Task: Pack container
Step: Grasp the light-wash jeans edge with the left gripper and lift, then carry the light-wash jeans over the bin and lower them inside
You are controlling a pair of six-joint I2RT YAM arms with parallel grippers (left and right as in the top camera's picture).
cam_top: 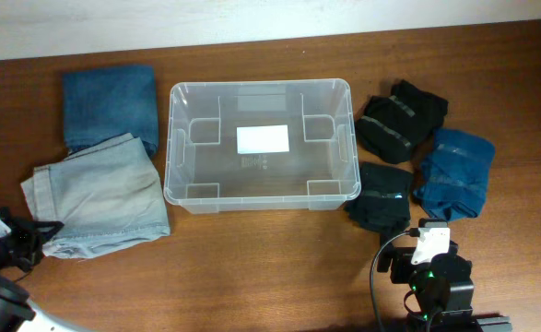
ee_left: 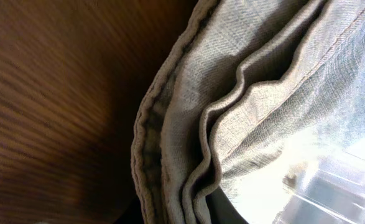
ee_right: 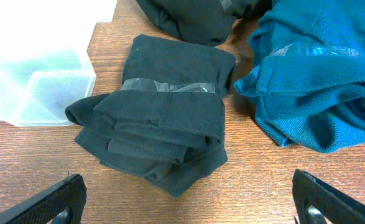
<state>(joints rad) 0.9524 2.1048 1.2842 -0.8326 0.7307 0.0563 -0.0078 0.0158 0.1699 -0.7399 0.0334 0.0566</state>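
Observation:
I should lay the light grey jeans down with my left gripper over the white label inside the clear plastic container (cam_top: 271,150).
The clear plastic container (cam_top: 170,148) stands empty in the middle of the table, with a white label on its base. A corner of it shows in the right wrist view (ee_right: 39,81). My left gripper (cam_top: 23,242) is at the lower left corner of the folded light grey jeans (cam_top: 99,198). In the left wrist view its dark fingers (ee_left: 176,214) pinch the layered edge of the jeans (ee_left: 244,93). My right gripper (cam_top: 427,242) is open and empty (ee_right: 188,208), just in front of a black rolled garment (ee_right: 163,124).
Folded blue jeans (cam_top: 111,106) lie at the back left. On the right lie a second black bundle (cam_top: 401,118), the near black bundle (cam_top: 381,195) and a blue bundle (cam_top: 454,173), also in the right wrist view (ee_right: 319,81).

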